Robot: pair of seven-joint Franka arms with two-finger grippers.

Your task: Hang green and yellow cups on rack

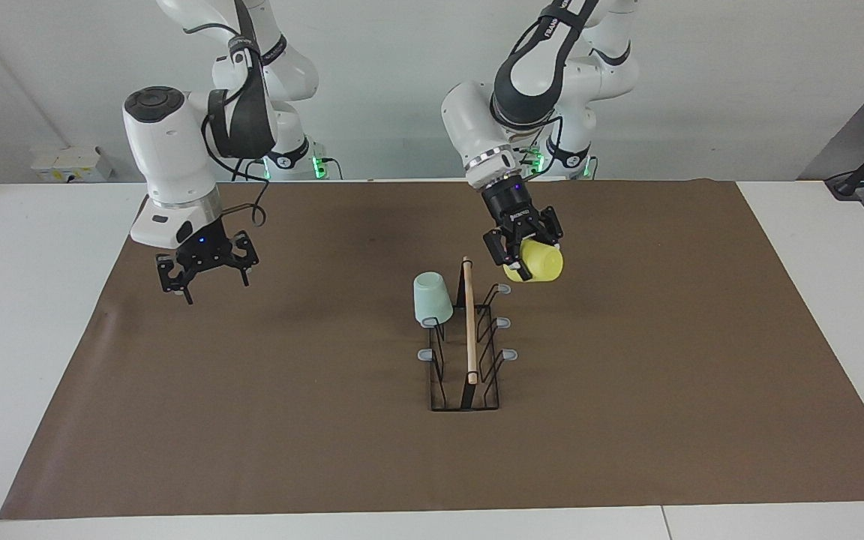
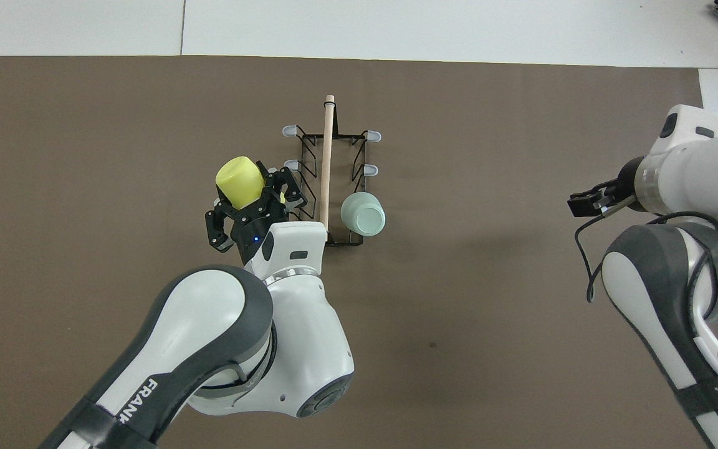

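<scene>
Next, I release the yellow cup from my left gripper on the rack's peg across the wooden rod from the green cup (image 2: 302, 208).
The rack (image 1: 465, 390) stands mid-mat, its wooden rod (image 1: 469, 322) running along its middle. The green cup (image 1: 432, 298) hangs mouth-down on the prong nearest the robots, in the row toward the right arm's end; it also shows in the overhead view (image 2: 363, 214). My left gripper (image 1: 529, 259) is shut on the yellow cup (image 1: 541, 261), held tilted in the air just above the nearest prong (image 1: 504, 289) of the other row. In the overhead view the yellow cup (image 2: 240, 181) and left gripper (image 2: 253, 199) sit beside the rack (image 2: 334, 240). My right gripper (image 1: 207, 279) is open and empty.
The brown mat (image 1: 252, 420) covers most of the white table (image 1: 27, 300). Several grey-tipped prongs (image 1: 508, 354) are free. The right arm waits above the mat toward its own end of the table (image 2: 596, 202). A white power strip (image 1: 64, 161) lies at the table's edge near the robots.
</scene>
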